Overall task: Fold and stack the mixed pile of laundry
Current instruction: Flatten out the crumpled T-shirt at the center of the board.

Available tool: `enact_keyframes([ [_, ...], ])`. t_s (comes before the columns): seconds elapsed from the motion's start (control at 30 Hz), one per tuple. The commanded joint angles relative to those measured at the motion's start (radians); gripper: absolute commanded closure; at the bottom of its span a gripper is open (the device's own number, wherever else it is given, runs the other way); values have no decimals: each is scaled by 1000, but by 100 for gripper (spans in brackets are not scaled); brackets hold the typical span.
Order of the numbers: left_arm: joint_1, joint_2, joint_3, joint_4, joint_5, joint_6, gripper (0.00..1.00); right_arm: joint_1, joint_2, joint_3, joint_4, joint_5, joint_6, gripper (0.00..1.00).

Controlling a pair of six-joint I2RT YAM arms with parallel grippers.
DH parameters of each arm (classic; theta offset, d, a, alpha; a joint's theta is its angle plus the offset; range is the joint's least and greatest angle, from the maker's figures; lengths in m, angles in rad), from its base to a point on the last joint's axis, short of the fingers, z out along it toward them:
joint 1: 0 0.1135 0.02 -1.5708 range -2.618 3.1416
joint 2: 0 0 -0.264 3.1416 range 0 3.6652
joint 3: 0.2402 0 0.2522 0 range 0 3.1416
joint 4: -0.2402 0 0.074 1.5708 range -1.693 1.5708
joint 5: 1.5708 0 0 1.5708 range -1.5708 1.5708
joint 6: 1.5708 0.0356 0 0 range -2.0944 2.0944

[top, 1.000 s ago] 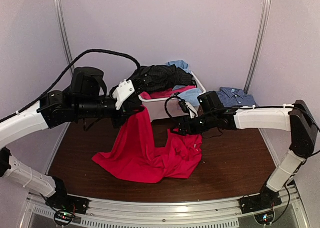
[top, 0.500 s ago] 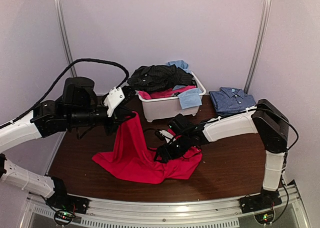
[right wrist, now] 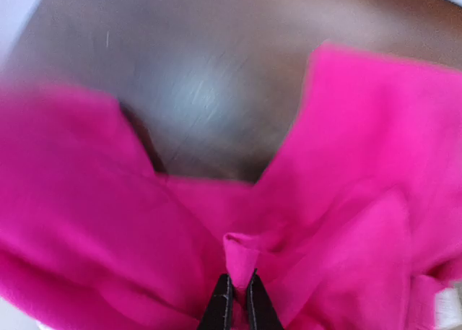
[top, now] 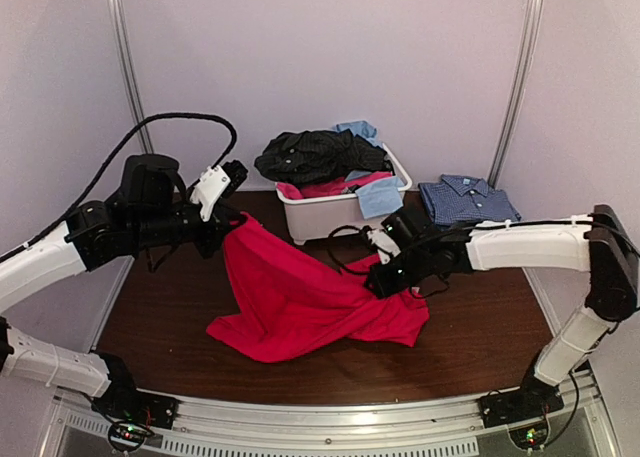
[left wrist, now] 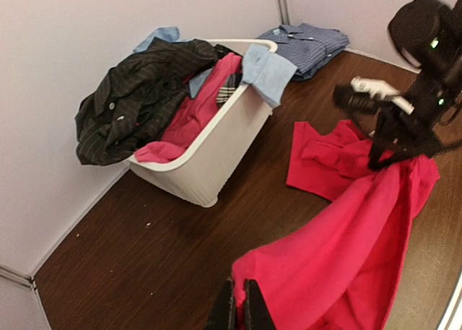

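Next, my left gripper lets go of the corner of the pink-red garment at the far left of the brown table (top: 259, 257) (left wrist: 213, 274), well to the left of the white tub.
A bright pink-red garment (top: 310, 302) hangs stretched between both grippers, its lower part lying on the brown table (top: 160, 307). My left gripper (top: 232, 222) (left wrist: 240, 301) is shut on one raised corner of the garment (left wrist: 346, 250) at the left. My right gripper (top: 378, 285) (right wrist: 237, 290) is shut on a pinched fold of the same pink-red cloth (right wrist: 346, 200) at the right. The rest of the mixed laundry pile fills the white tub (top: 330, 217): a black pinstriped garment (top: 310, 155) (left wrist: 137, 102) on top, pink cloth and a light blue piece (top: 382, 195) (left wrist: 267, 74).
A folded blue checked shirt (top: 465, 197) (left wrist: 307, 45) lies at the back right beside the tub (left wrist: 209, 157). Walls close in behind and on both sides. The right arm (left wrist: 411, 106) shows across the left wrist view. Bare wood (right wrist: 202, 106) lies beyond the red cloth.
My right gripper went from open to shut on a fold of the red garment and drew it to the right. The left gripper shifted slightly left, and the cloth now spans between them.
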Motion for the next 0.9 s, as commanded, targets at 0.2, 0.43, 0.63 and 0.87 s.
enact_keyframes([
  [0.2, 211, 73, 41, -16, -48, -167, 100, -399, -506, -88, 11, -79, 10, 99],
  [0.43, 270, 88, 58, -76, -32, -188, 100, -521, -677, -202, -5, -110, 24, 100],
  [0.63, 276, 92, 62, -111, 31, -167, 100, -537, -784, -369, 49, -120, 104, 97],
  [0.87, 276, 156, 62, -117, 215, -155, 100, -541, -842, -473, 141, -175, 188, 93],
])
